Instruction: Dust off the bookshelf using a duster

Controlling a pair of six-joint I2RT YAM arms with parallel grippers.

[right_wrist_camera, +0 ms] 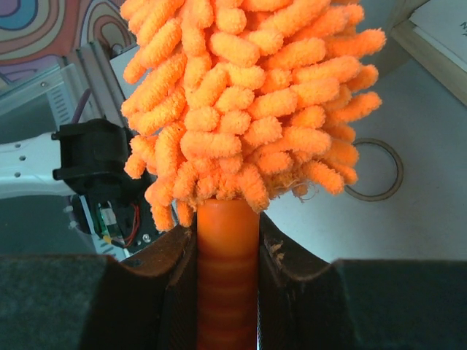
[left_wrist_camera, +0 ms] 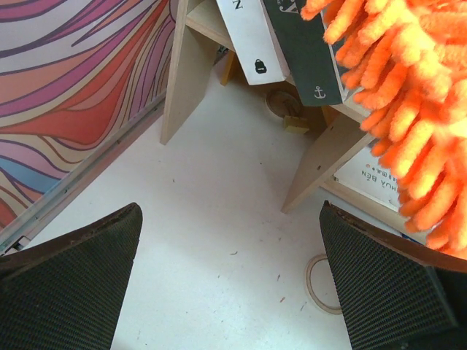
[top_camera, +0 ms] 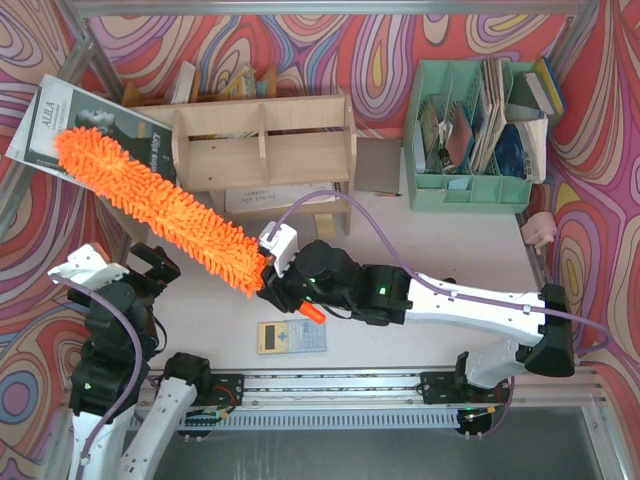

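The orange duster has a fluffy head (top_camera: pixel 139 192). My left gripper grips it there next, between the middle of the head and the head's tip.
The plywood bookshelf (top_camera: pixel 262 140) stands at the back of the table, and its legs (left_wrist_camera: pixel 319 164) show in the left wrist view. The long orange duster (top_camera: pixel 150 205) slants from the table's middle up past the shelf's left end, its fluffy tip over a dark magazine (top_camera: pixel 95 125). My right gripper (top_camera: pixel 277 284) is shut on the duster's orange handle (right_wrist_camera: pixel 228 281), just below the fluffy head (right_wrist_camera: pixel 241 95). My left gripper (top_camera: pixel 150 268) hangs open over bare table in front of the shelf's left legs, with nothing between its fingers (left_wrist_camera: pixel 69 288). The duster head (left_wrist_camera: pixel 408 95) fills that view's upper right.
A pale yellow calculator (top_camera: pixel 292 337) lies near the front edge, below my right gripper. A mint-green file organiser (top_camera: pixel 470 185) full of books stands at the back right. Books and papers lie under and behind the shelf. Patterned walls close in both sides.
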